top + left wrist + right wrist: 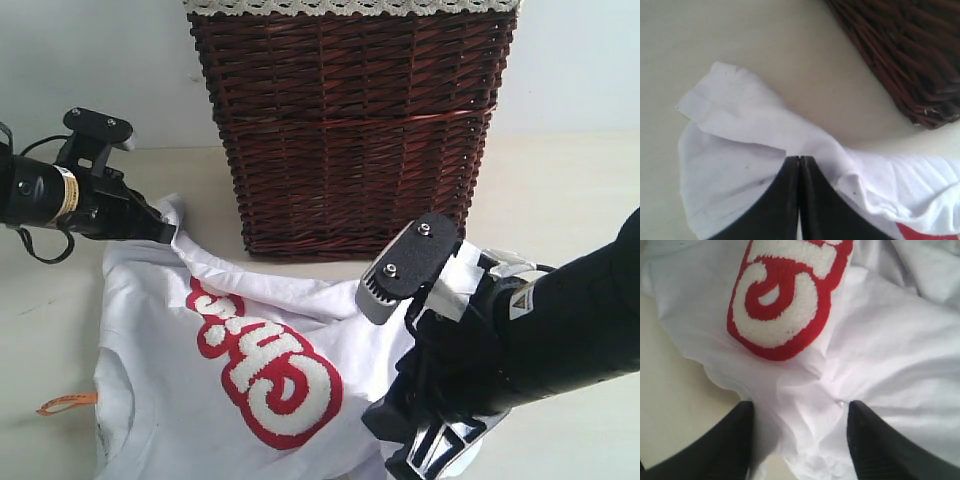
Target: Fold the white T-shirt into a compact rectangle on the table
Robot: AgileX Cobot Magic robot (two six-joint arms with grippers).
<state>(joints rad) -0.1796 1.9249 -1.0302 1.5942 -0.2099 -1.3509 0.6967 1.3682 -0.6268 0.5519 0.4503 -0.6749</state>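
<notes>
Next, my left gripper opens, takes the rolled fold of the white T-shirt that bunches next to its sleeve, and spreads that fold toward the wicker basket (236, 234).
The white T-shirt (170, 400) lies crumpled on the table (570, 190), its red-outlined puffy letters (270, 380) facing up. My left gripper (172, 236) is at the shirt's far left corner. In the left wrist view this gripper (799, 159) is shut, pinching a fold of the white T-shirt (740, 120) beside a flat sleeve. My right gripper (800, 407) stands open at the near right edge, its two black fingers (875, 440) straddling a bunched ridge of the white T-shirt (900, 350) close to a red letter (780, 300). In the exterior view the right arm (520, 340) hides its fingertips.
A dark brown wicker basket (350, 130) with a lace-trimmed liner (350, 6) stands right behind the shirt; its wall (905, 55) is close to my left gripper. An orange tag (68, 403) sticks out at the shirt's left edge. Bare tabletop lies to the left and right.
</notes>
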